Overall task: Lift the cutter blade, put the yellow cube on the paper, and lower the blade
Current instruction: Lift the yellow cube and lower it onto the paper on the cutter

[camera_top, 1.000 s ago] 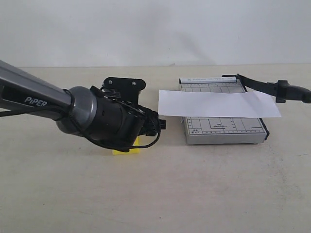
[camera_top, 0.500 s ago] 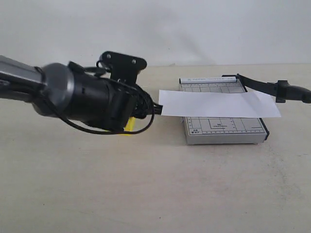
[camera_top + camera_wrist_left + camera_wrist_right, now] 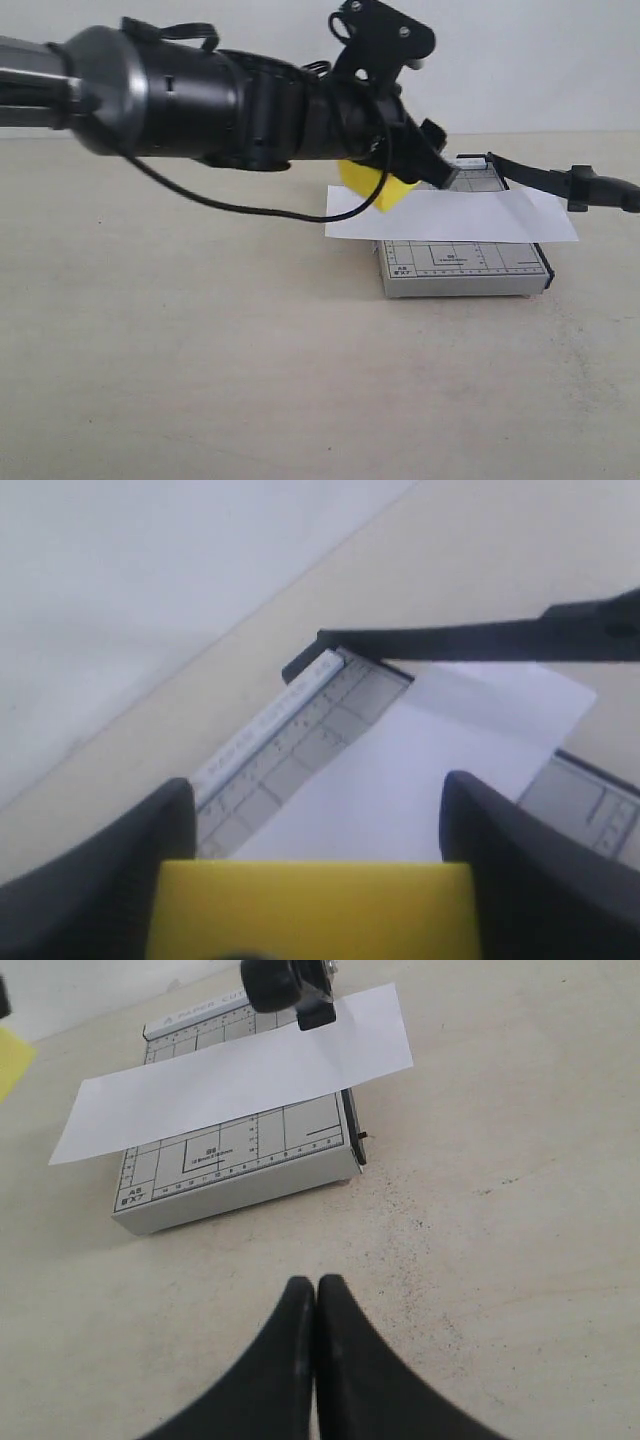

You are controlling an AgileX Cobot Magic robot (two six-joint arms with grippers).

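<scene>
The robot's left gripper will release the yellow cube on the middle of the paper (image 3: pixel 452 216) (image 3: pixel 375 818), over the grey trimmer base.
My left gripper (image 3: pixel 412 172) is shut on the yellow cube (image 3: pixel 375 187) and holds it in the air over the left end of the paper (image 3: pixel 470 215). From the left wrist, the yellow cube (image 3: pixel 310 910) sits between both fingers, with the paper (image 3: pixel 400 780) below. The white strip lies across the grey trimmer base (image 3: pixel 460 265). The cutter blade (image 3: pixel 540 178) is raised, slanting out to the right from its rear hinge. My right gripper (image 3: pixel 316 1285) is shut and empty over bare table, short of the trimmer base (image 3: pixel 230 1175); the blade handle (image 3: pixel 285 985) shows beyond the paper (image 3: pixel 240 1070).
The beige tabletop (image 3: pixel 200 350) stretches in front of and left of the trimmer. A pale wall (image 3: pixel 520 60) stands behind the table. The left arm's dark body (image 3: pixel 200 95) reaches across from the left, above the table.
The left arm has lifted the yellow cube off the table and carried it up and to the right, to above the paper's left end. Trimmer, paper and blade have stayed put.
</scene>
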